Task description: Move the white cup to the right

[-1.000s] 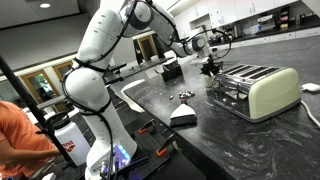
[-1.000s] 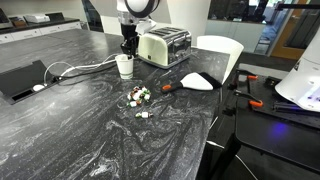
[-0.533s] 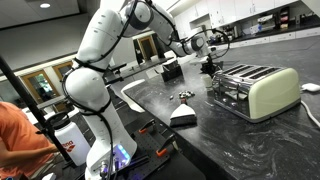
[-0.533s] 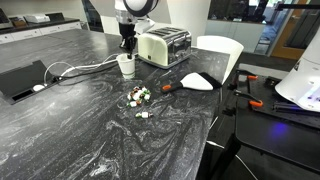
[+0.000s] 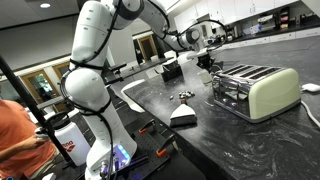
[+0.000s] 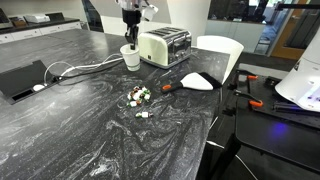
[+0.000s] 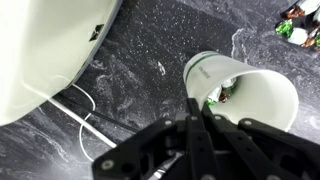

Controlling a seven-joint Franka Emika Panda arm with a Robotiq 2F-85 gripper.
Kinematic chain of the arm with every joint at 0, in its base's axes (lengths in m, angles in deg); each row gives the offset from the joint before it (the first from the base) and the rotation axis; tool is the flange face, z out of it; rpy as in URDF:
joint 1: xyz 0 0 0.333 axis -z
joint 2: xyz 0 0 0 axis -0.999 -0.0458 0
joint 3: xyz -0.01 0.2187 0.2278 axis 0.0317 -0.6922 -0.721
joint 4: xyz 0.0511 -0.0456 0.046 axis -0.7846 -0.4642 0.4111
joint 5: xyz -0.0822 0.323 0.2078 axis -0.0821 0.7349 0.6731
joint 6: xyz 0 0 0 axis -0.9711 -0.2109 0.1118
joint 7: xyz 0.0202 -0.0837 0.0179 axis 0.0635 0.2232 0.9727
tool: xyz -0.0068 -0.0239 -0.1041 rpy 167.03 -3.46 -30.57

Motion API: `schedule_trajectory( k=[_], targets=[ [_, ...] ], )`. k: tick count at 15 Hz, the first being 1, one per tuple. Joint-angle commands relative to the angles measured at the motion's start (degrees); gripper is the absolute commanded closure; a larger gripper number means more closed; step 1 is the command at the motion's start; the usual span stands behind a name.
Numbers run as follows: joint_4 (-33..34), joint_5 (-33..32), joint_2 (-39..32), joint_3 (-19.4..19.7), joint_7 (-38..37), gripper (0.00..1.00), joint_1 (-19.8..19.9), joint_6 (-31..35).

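Next, I release the white cup on the counter (image 5: 223, 134) between the white wedge and the cream toaster.
The white cup (image 6: 131, 58) is small, plain and handleless, and hangs close to the cream toaster (image 6: 165, 45), lifted clear of the dark marble counter. My gripper (image 6: 130, 44) comes down from above onto its rim. In the wrist view the black fingers (image 7: 192, 112) are pinched together on the near wall of the cup (image 7: 255, 95), which has something small and green inside. In an exterior view the gripper (image 5: 208, 62) stands just left of the toaster (image 5: 258, 90) with the cup visible below it. The cup is not touching the counter.
A flat white wedge with a dark top (image 6: 198, 81) and a small pile of bits (image 6: 138, 96) lie nearer the front. A white cable (image 6: 70, 68) runs left of the cup. A white chair (image 6: 222, 50) stands behind the toaster. A person in orange (image 5: 18, 130) is beside the robot's base.
The gripper and the cup have moved together up and a little right, toward the toaster. The arm's wrist has risen.
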Motion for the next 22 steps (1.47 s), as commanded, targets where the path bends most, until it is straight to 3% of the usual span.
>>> schedule_trajectory(
  k=[1, 7, 10, 14, 18, 22],
  targets=[
    [-13.3, 3.2, 12.8, -2.6, 6.9, 0.99, 4.7, -1.8],
    [-28.4, 13.4, 28.6, -1.5, 17.4, 0.99, 11.0, -6.7],
    [-35.0, 15.1, 36.0, 2.5, 18.3, 0.99, 12.7, -9.8],
    [-44.0, 12.7, 44.6, 10.0, 15.9, 0.99, 15.2, -11.1],
    [-49.0, 10.2, 45.6, 16.2, 14.1, 0.99, 18.6, -8.6],
    [-51.7, 9.2, 42.2, 18.8, 7.6, 0.99, 20.9, -1.8]
  ],
)
